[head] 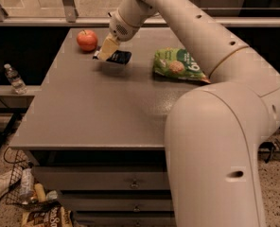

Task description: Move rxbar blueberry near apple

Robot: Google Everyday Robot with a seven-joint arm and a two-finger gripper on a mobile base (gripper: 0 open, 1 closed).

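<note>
My gripper will let go of the rxbar blueberry on the grey table [111,58] beside the red apple, facing the green bag.
The rxbar blueberry [119,57] is a small dark navy wrapper at the far middle of the grey table [97,112]. My gripper [106,49] reaches down from the big white arm and is shut on the bar's left end. The bar hangs just above the table, with a shadow under it. The apple [87,40] is red and round and stands at the far left corner. It is a short way left of the gripper and apart from the bar.
A crinkly green snack bag [178,65] lies to the right of the bar. The white arm [215,108] fills the right side of the view. A railing runs behind the table. A water bottle [13,78] stands on a ledge and litter lies on the floor at the left.
</note>
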